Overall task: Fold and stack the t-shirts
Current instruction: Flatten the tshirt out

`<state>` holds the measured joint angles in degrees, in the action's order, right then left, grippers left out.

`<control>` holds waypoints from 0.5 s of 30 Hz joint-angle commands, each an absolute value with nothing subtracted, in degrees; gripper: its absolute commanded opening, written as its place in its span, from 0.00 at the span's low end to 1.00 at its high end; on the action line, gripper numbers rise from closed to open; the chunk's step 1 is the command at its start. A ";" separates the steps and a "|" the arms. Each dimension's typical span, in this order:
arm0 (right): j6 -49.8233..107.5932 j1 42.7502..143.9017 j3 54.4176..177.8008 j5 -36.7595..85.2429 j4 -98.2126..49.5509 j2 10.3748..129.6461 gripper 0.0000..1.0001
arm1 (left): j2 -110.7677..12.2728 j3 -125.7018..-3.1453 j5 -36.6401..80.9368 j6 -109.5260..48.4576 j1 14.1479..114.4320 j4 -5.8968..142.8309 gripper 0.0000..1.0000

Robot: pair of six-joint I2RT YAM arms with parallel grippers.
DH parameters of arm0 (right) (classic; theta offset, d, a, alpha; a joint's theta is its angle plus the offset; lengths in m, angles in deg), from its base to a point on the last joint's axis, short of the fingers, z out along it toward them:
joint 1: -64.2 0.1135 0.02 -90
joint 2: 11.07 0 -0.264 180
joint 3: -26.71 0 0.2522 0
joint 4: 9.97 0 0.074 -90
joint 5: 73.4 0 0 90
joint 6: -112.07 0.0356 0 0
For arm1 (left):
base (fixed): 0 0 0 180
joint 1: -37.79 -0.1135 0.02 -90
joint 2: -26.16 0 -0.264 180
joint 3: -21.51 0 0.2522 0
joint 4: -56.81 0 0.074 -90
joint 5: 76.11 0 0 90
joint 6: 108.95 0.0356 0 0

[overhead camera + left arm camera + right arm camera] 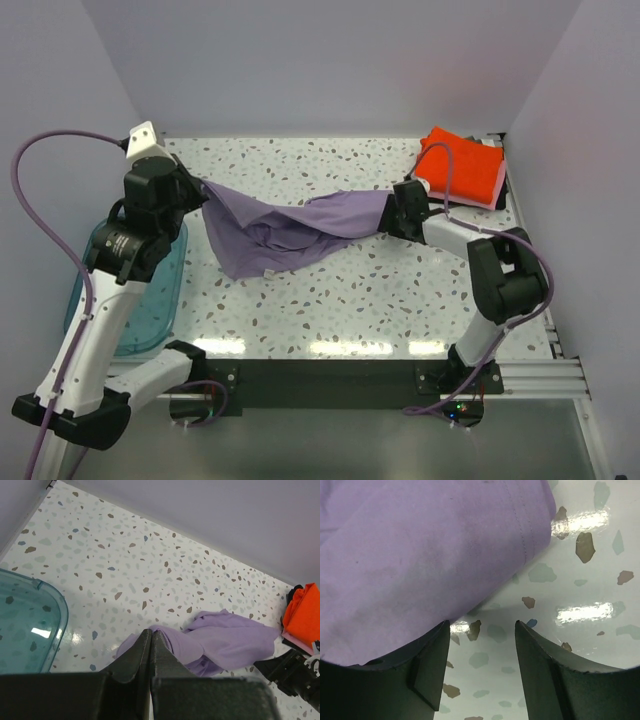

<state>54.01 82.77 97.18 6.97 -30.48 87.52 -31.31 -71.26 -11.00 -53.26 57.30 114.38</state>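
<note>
The open fingers of the robot's right gripper straddle only table beside the lavender t-shirt's edge, so they should move over and pinch that edge [462, 607] before both grippers lift the t-shirt.
The large lavender t-shirt [290, 230] hangs bunched across the middle of the table between my two grippers. My left gripper [203, 188] is shut on its left corner and holds it lifted; in the left wrist view the jaws [151, 631] are closed, with lavender cloth [230, 640] at their tips. My right gripper [388, 212] sits at the shirt's right end. In the right wrist view it [482, 622] is open with only table between the fingers, and the shirt's hem [420, 555] lies just above the left finger. The orange-red t-shirt [460, 165] lies folded at the back right on a pink one [497, 192].
A teal translucent tub [150, 300] stands on the table at its left edge, under my left arm; its rim shows in the left wrist view [45, 600]. White walls close the back and sides. The folded stack [305, 610] sits in the back right corner.
</note>
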 commanded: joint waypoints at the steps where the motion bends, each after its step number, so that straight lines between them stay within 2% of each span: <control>1: 53.89 82.57 99.27 7.19 -25.41 89.82 0.59 | -31.85 -74.61 -10.55 -50.77 56.86 111.79 0.00; 7: 56.25 82.66 100.07 7.81 -21.20 93.78 0.61 | -32.55 -75.14 -10.72 -49.98 56.86 111.79 0.00; 11: 58.10 82.66 98.84 7.46 -17.85 94.31 0.55 | -32.82 -75.75 -10.90 -49.46 56.86 111.88 0.00; 14: 58.81 82.57 99.80 7.64 -17.93 95.89 0.34 | -33.43 -76.19 -10.99 -49.28 56.86 111.97 0.00; 15: 59.07 82.57 99.89 7.72 -18.11 96.07 0.18 | -33.43 -76.36 -10.90 -49.28 56.86 111.88 0.00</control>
